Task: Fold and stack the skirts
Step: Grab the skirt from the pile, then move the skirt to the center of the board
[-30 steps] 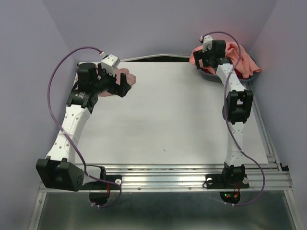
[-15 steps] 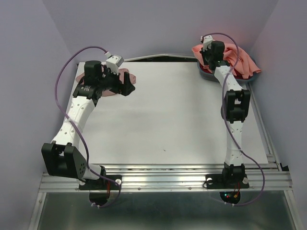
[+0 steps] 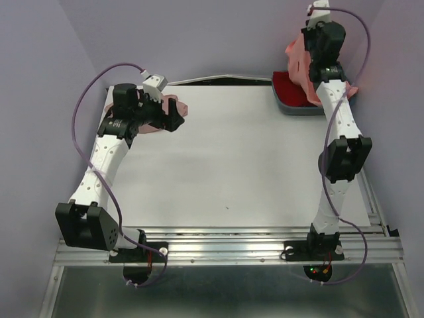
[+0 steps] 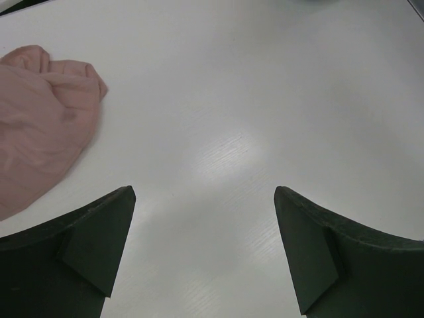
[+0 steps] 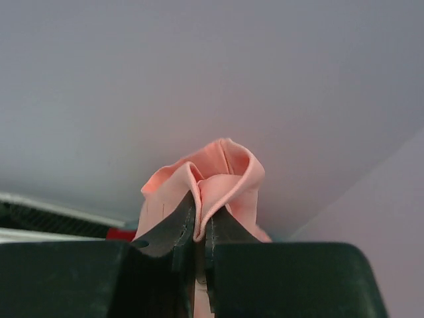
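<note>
I will let the salmon skirt go from my right gripper on the bare middle of the white table [image 3: 229,175], toward the metal rail. The salmon skirt now hangs from the raised gripper.
The mauve-pink skirt [image 3: 177,106] lies bunched at the table's far left, partly under my left arm. In the left wrist view the mauve-pink skirt [image 4: 40,126] sits left of my left gripper [image 4: 205,199], which hovers open over bare table with nothing between its fingers. My left gripper [image 3: 171,121] points right. My right gripper [image 3: 308,46] is raised high at the back right, shut on a fold of the salmon skirt [image 3: 296,65], which hangs down from it. In the right wrist view, the salmon skirt [image 5: 225,172] bulges above the pinched right gripper [image 5: 200,225].
A dark grey bin [image 3: 291,109] with a red cloth lying in it stands at the far right corner, under the hanging skirt. Purple walls close in on the left, back and right. A metal rail [image 3: 225,242] runs along the near edge.
My right gripper shut on the salmon skirt in the bin and rose, lifting the skirt into the air. The left arm shifted slightly near the mauve-pink skirt, still open.
</note>
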Robot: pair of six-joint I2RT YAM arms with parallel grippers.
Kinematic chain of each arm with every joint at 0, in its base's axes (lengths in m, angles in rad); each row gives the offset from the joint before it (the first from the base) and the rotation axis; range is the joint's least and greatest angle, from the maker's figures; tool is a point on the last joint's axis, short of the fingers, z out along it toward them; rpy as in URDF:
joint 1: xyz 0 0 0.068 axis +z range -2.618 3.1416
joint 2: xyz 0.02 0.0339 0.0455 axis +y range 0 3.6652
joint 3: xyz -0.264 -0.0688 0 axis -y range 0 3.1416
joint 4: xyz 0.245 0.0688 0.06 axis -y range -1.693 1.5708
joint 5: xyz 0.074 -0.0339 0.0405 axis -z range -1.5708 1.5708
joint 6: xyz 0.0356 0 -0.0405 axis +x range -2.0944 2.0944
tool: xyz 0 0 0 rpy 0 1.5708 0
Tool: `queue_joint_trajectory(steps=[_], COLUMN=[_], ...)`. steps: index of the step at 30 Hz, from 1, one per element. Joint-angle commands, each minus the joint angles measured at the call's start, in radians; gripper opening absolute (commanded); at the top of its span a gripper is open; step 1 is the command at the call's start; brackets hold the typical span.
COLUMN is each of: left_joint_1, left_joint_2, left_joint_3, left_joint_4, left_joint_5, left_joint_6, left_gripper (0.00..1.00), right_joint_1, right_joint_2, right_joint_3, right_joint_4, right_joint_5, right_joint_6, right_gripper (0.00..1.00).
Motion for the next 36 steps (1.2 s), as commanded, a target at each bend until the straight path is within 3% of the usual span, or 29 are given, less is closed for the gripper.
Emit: queue_joint_trajectory(steps=[1, 8, 13, 19, 24, 30, 36], left_joint_1=[0.031, 0.054, 0.072, 0.083, 0.086, 0.086, 0.086], left_joint_2=[-0.052, -0.088, -0.11, -0.116, -0.121, -0.118, -0.059], left_joint_3=[0.036, 0.013, 0.0, -0.034, -0.068, -0.129, -0.154], left_joint_4=[0.008, 0.032, 0.052, 0.04, 0.015, -0.014, -0.069], left_joint_5=[0.011, 0.017, 0.02, 0.022, 0.011, 0.003, 0.041], left_joint_6=[-0.027, -0.048, -0.059, -0.032, 0.074, 0.179, 0.226], left_gripper=[0.99, 0.99, 0.99, 0.99, 0.99, 0.98, 0.94], right_joint_1=[-0.002, -0.002, 0.007, 0.051, 0.087, 0.309, 0.508], right_joint_2=[-0.2, -0.344, -0.479, -0.61, -0.691, -0.827, -0.849], right_joint_3=[0.037, 0.056, -0.087, -0.503, -0.784, -1.246, -1.431], right_joint_4=[0.268, 0.297, 0.273, 0.213, 0.096, 0.003, -0.004], right_joint_5=[-0.038, -0.266, -0.527, -0.659, -0.82, -0.812, -0.812], right_joint_6=[0.044, 0.26, 0.382, 0.471, 0.551, 0.462, 0.457], right_gripper=[0.01, 0.01, 0.01, 0.01, 0.01, 0.01, 0.04])
